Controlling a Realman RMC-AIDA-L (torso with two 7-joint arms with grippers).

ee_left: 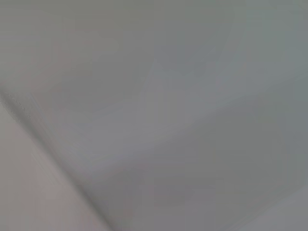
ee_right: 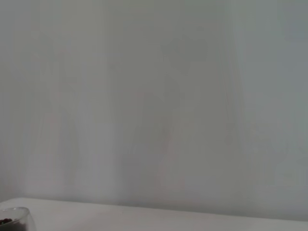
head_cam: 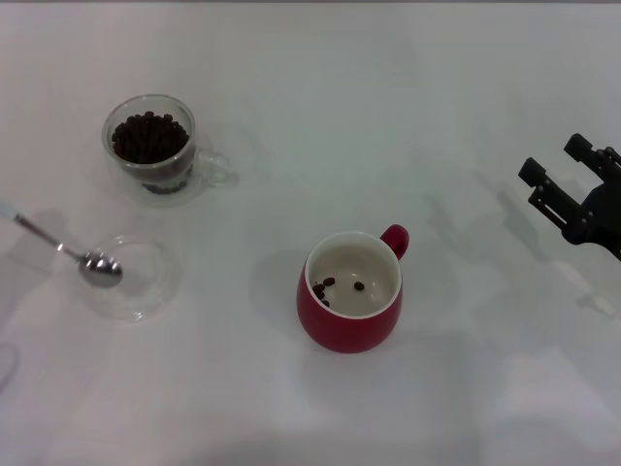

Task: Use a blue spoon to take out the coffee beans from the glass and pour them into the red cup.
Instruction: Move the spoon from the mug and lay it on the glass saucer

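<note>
The robot's left gripper needs to release the blue spoon across the far rim of the clear saucer point(head_cam: 117, 249).
The glass point(head_cam: 152, 148) stands at the far left of the white table, filled with a heap of coffee beans point(head_cam: 148, 137). Its rim also shows in a corner of the right wrist view point(ee_right: 17, 216). My left gripper holds the blue spoon point(head_cam: 97, 264) with its metal bowl over a shallow clear saucer point(head_cam: 165, 283) near the left edge; its stem runs off to the left and the handle is mostly out of view. The red cup point(head_cam: 349, 291) stands in the middle, handle at the back right, with a few beans point(head_cam: 325, 287) inside. My right gripper point(head_cam: 555, 160) is open and empty at the far right. My left gripper is out of view.
The white table point(head_cam: 388, 116) stretches all around the three vessels. The left wrist view shows only a blurred grey surface.
</note>
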